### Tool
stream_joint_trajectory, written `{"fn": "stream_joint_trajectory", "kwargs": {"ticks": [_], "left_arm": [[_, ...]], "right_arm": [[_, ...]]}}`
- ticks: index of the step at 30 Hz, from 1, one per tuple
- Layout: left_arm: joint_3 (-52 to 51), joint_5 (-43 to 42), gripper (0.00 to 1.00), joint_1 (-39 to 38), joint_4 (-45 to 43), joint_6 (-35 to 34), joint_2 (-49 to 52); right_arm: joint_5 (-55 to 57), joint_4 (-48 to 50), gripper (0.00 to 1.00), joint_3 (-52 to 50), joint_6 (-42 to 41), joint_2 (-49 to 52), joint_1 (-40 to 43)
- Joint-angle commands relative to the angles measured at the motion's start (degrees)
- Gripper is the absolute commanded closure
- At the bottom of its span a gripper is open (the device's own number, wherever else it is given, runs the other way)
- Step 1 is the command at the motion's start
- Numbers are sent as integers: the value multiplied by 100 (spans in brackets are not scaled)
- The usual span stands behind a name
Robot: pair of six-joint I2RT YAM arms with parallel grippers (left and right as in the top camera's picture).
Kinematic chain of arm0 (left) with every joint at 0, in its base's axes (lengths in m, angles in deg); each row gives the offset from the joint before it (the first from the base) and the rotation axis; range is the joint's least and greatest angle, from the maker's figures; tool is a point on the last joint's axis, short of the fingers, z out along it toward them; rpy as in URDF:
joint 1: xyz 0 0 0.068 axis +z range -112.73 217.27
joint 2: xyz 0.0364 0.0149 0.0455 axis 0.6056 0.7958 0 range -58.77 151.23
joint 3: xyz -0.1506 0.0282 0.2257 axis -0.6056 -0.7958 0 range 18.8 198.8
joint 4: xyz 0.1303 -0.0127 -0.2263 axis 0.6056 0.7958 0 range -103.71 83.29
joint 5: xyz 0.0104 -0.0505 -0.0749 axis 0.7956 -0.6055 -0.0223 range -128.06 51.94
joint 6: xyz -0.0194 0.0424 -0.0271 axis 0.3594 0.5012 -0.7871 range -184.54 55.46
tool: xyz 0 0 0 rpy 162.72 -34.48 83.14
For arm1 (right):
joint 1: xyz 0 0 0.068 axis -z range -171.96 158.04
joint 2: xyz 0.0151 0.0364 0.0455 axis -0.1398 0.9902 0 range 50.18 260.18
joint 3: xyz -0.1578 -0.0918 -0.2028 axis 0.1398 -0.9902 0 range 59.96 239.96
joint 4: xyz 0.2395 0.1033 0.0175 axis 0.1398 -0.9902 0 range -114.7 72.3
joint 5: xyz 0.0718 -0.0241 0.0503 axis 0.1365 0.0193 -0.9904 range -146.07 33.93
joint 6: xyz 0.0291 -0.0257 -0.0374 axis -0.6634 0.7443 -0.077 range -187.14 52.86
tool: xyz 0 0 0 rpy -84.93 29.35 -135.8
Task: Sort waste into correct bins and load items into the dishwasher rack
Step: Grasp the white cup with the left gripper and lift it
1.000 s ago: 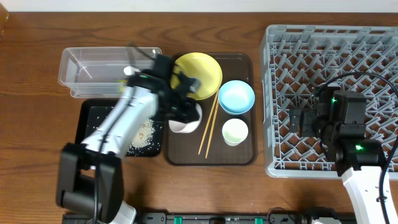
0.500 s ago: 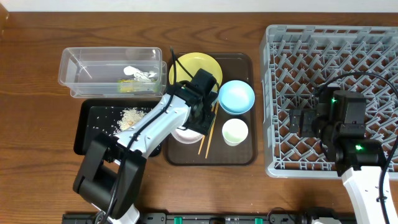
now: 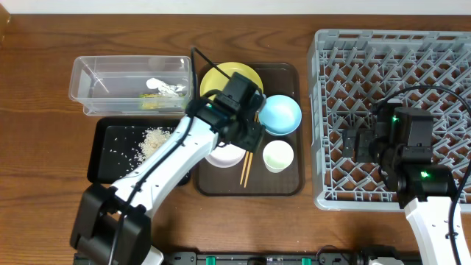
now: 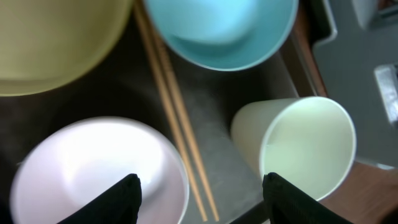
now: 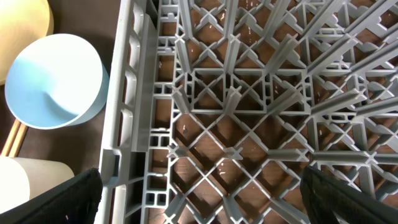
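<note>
Next, my left gripper grips the pale cup's rim [image 3: 265,153] [image 4: 263,155] on the side that faces the wooden chopsticks.
On the brown tray lie the yellow plate [image 3: 224,76], light blue bowl [image 3: 280,114], white bowl [image 3: 224,155], pale cup [image 3: 278,155] and wooden chopsticks [image 3: 246,166]. My left gripper [image 3: 249,135] hovers open over them. In the left wrist view my left gripper [image 4: 202,194] holds nothing, with the chopsticks [image 4: 177,124] below it between the white bowl [image 4: 93,168] and the cup [image 4: 305,146]. My right gripper [image 3: 355,140] hangs open and empty over the grey dishwasher rack [image 3: 441,73]. The wrapper [image 3: 151,103] and paper scrap [image 3: 163,87] lie in the clear tub [image 3: 96,81]. Rice scraps [image 3: 151,140] lie in the black tray [image 3: 110,173].
The brown serving tray [image 3: 291,188] sits between the two bins and the rack. In the right wrist view my right gripper [image 5: 205,199] is above the rack's [image 5: 249,93] left wall, with the blue bowl [image 5: 53,81] and cup [image 5: 28,186] beyond it.
My left arm shifted slightly right above the brown tray, and its jaws went from shut to open by the white bowl. The right arm has not moved.
</note>
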State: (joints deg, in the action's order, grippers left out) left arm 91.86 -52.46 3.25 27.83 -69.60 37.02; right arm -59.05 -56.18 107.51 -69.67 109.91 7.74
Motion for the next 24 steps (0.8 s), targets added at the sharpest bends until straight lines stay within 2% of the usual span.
{"fn": "stream_joint_trajectory", "kwargs": {"ticks": [1,4,8,9,14,20,24], "left_arm": [[-83,-129,35,-214,-61,-195,227],[-83,-127,37,-398,-221,-282,498],[-83,-122,50,-564,-348,-382,835],[-83,-125,55,-586,-348,-385,896],[-74,-98,92,-564,-350,-382,975],[17,-122,94,-162,-170,-568,446],[15,-1021,94,490,-251,-699,-131]], "right_arm": [[-9,-11,1,109,-42,-13,-85],[-11,-11,1,109,-44,-13,-85],[-9,-33,1,109,-42,-13,-85],[-9,-37,1,109,-42,-13,-85],[-9,-55,1,109,-42,-13,-85],[-7,57,1,109,-42,-13,-85],[-103,339,1,109,-125,-13,-85]]}}
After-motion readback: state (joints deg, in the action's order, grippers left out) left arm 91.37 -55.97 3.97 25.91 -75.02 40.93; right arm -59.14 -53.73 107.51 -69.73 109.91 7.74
